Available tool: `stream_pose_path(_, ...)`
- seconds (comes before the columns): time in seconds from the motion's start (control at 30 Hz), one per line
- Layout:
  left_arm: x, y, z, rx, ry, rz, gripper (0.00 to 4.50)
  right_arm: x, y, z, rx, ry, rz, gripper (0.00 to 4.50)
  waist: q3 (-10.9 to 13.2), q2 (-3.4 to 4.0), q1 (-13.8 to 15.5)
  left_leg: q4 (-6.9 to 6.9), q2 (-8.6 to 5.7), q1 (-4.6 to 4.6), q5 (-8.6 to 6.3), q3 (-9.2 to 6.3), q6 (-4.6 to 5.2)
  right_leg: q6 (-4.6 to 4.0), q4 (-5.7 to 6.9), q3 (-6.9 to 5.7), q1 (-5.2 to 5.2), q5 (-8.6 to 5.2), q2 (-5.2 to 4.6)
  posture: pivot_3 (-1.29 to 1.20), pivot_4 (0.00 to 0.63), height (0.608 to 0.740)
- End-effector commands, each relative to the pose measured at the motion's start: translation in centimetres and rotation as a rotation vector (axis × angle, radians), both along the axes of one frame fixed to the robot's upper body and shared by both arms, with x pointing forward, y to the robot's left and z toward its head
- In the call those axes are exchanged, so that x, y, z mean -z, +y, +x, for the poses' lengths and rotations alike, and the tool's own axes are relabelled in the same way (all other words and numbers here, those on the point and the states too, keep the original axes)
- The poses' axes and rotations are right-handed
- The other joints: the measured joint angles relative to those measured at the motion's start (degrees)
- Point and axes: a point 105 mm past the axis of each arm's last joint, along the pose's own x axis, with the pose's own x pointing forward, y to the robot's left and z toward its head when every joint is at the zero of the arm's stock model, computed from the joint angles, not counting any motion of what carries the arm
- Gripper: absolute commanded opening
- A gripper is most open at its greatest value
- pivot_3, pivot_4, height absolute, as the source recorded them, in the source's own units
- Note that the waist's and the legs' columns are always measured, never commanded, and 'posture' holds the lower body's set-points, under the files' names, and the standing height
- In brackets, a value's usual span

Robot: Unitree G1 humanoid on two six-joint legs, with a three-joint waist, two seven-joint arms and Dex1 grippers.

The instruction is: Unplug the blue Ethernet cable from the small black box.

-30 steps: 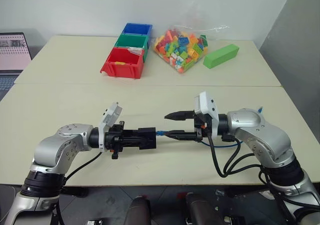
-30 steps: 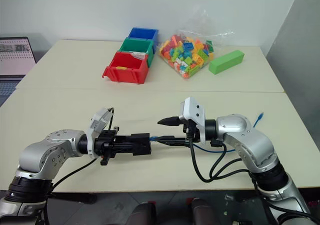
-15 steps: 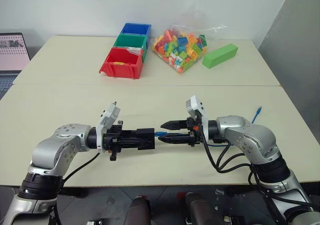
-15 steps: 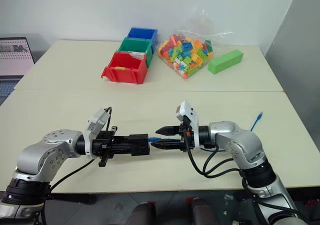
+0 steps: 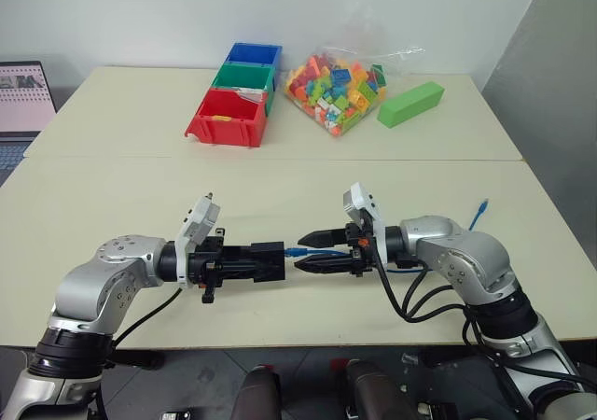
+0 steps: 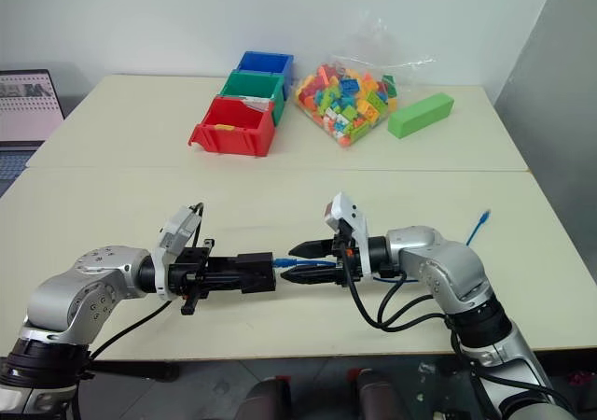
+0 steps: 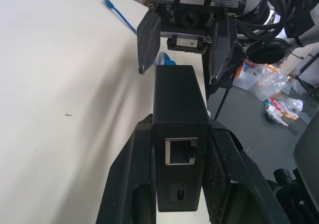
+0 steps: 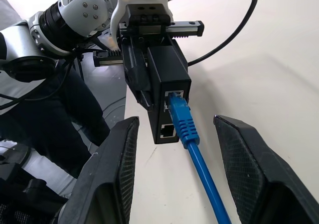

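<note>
The open fingers of my right gripper are short of the small black box's port, so I will move them in and close on the plug's head [image 8: 180, 112] before I pull.
The small black box [image 5: 268, 259] is held off the table, my left gripper [image 5: 261, 261] shut on its sides. In the left wrist view the box [image 7: 179, 104] shows an empty port on its near face. The blue Ethernet cable [image 8: 187, 127] is plugged into the box's [image 8: 169, 74] far face. From there it runs back under my right arm, and its free end [image 5: 480, 207] lies on the table. My right gripper [image 5: 301, 251] is open, one finger on each side of the plug [image 6: 289, 262], and neither touches it.
Red [image 5: 227, 119], green [image 5: 245, 77] and blue [image 5: 256, 54] bins stand at the back of the cream table [image 5: 112, 196]. Beside them are a bag of coloured bricks [image 5: 333, 89] and a green block [image 5: 411, 104]. A laptop [image 5: 23, 93] sits at the far left edge.
My right gripper has sunk a little, rolled and come closer to the box, so its fingers now straddle the plug. The left gripper and the box have moved slightly to the left.
</note>
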Motion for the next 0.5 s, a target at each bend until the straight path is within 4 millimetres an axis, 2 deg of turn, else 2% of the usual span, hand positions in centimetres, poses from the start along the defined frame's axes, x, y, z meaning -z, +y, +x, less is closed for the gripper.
stream_pose_path(0.03,-0.94,-0.06,-0.23,0.017,-0.062,0.006,0.8,-1.15,0.43,-0.11,-0.025,-0.048,0.016,2.52,0.0,0.0,0.0,0.0,0.0,0.0,0.0,0.0,0.0,0.0,0.0,0.0,0.0,0.0,0.0,0.0,0.15,0.74)
stream_pose_path(0.5,-0.92,-0.17,-0.17,0.014,-0.069,0.009,0.8,-0.67,1.22,0.35,-0.023,-0.037,0.002,2.52,0.0,0.01,0.0,-0.01,0.0,0.0,0.0,0.0,0.0,0.0,0.0,0.0,-0.01,0.0,0.0,0.0,0.15,0.74)
